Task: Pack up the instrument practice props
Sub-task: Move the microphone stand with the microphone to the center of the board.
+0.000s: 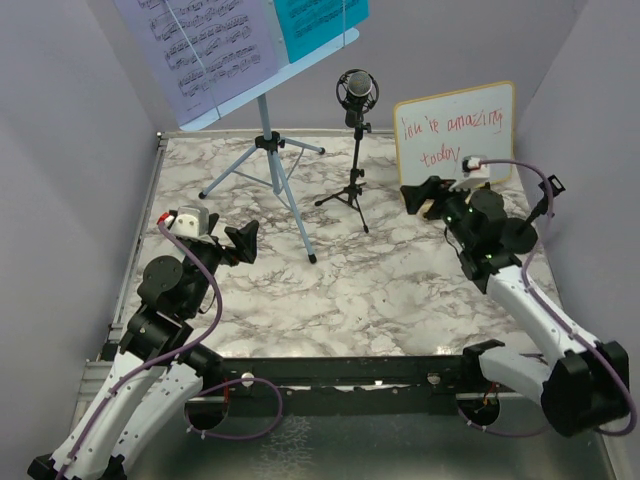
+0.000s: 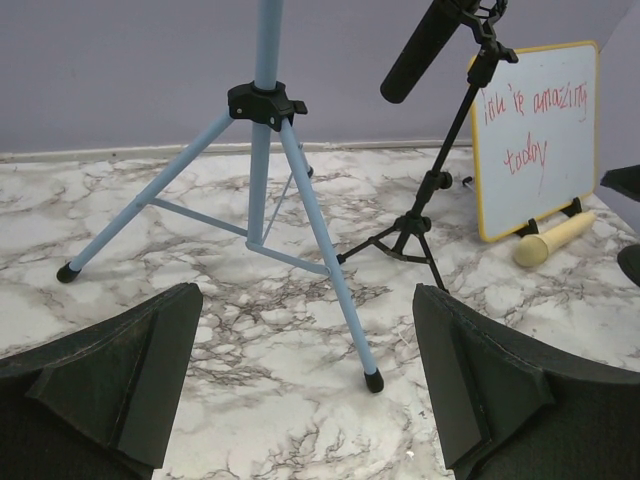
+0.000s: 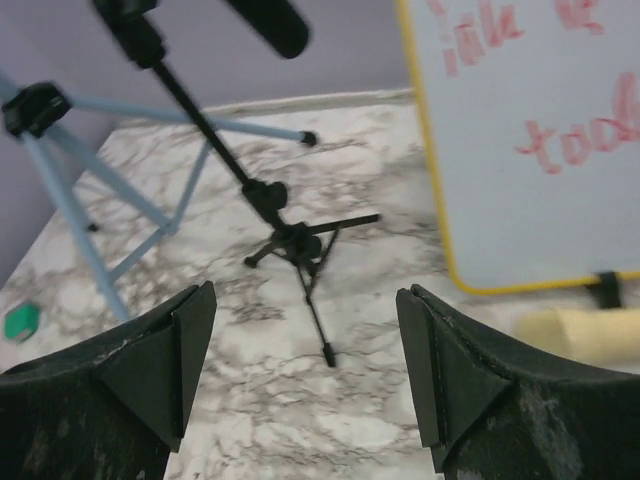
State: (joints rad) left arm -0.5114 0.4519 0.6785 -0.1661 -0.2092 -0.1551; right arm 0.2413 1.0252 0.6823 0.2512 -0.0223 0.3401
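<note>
My right gripper needs to grip the upright pole (image 1: 357, 150) (image 3: 195, 115) of the small tripod, between the black studio microphone and the legs of the tripod.
The light-blue music rack (image 1: 262, 75) stands at the back left on tripod legs (image 2: 262, 190), carrying the printed music sheet (image 1: 200, 45) and the cyan sheet (image 1: 315, 22). To its right stands the black studio microphone (image 1: 357, 92) on its small tripod (image 2: 408, 232). A plain cream cylinder (image 2: 555, 238) lies flat at the whiteboard's foot, also in the right wrist view (image 3: 585, 335). My left gripper (image 1: 245, 243) is open near the rack's front leg, nothing between its fingers (image 2: 130, 385). My right gripper (image 1: 425, 195) is open beside the whiteboard, facing the small tripod (image 3: 300, 245).
A yellow-framed whiteboard (image 1: 455, 128) with red writing leans at the back right. A small green block (image 3: 20, 322) lies on the marble table (image 1: 340, 300) past the rack's legs. Purple walls close in the back and both sides.
</note>
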